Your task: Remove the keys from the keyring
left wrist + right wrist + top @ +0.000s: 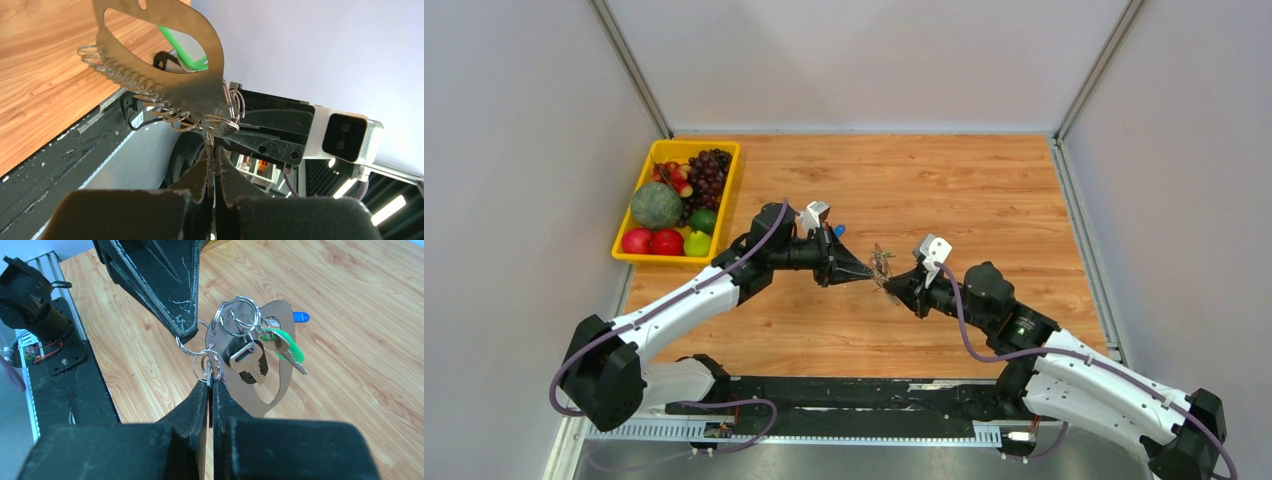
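A small ring is held apart from the keys in my right gripper, so that gripper should take the ring at my left gripper's tips (187, 349) to free my left gripper.
The keyring (235, 315) is a bunch of linked silver rings with a flat metal plate (277, 385), held in the air between both grippers above the table's middle (882, 262). A black-headed key (248, 361) and a green tag (292, 349) with a silver blade hang on it. My right gripper (210, 385) is shut on a small ring at the bunch's near side. My left gripper (215, 150) is shut on another ring; its fingers (170, 295) show in the right wrist view. A blue-headed key (300, 316) lies loose on the wood, behind the left gripper (837, 230).
A yellow tray (674, 148) with grapes, a melon, apples and limes stands at the far left. White walls close off the left, back and right. A black base rail (844, 400) runs along the near edge.
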{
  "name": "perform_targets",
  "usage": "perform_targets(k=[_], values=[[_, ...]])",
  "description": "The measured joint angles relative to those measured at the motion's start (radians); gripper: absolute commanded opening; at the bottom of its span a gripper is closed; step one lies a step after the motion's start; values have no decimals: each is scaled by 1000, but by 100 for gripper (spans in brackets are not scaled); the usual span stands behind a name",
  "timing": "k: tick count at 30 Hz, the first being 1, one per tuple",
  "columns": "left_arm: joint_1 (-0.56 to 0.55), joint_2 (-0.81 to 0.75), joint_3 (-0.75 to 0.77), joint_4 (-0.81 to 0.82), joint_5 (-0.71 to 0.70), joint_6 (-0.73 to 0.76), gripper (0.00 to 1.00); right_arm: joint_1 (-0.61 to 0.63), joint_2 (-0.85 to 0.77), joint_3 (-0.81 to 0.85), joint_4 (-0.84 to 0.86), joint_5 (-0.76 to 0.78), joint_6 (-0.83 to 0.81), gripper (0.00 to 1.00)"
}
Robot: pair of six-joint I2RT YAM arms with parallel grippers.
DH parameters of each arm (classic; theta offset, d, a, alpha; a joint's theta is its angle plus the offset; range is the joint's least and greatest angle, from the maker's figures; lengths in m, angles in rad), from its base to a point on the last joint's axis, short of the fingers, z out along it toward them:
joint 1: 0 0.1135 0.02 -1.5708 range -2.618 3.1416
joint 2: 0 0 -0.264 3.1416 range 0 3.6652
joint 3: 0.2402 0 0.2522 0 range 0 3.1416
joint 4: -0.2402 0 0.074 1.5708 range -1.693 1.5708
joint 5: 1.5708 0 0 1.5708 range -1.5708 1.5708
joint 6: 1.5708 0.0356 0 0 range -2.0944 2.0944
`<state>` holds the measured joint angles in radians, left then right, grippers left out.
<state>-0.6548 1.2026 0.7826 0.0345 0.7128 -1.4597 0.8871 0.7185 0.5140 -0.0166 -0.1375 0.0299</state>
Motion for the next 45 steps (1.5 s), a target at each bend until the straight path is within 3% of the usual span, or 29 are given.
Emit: perform_targets(k=[4,8,22,30,45], values=[[0,0,0,0,0,1,0,0,16,23,-29,48,-1,40],[0,2,0,0,14,2,0,-5,39,31,-61,77,-14,50],[0,17,0,0,34,4,0,-5,-135,22,0,-126,-212,40],[0,17,0,0,39,4,0,6,-32,19,81,-231,-298,40],[-5,17,0,-2,42,3,0,26,27,19,90,-220,-354,34]])
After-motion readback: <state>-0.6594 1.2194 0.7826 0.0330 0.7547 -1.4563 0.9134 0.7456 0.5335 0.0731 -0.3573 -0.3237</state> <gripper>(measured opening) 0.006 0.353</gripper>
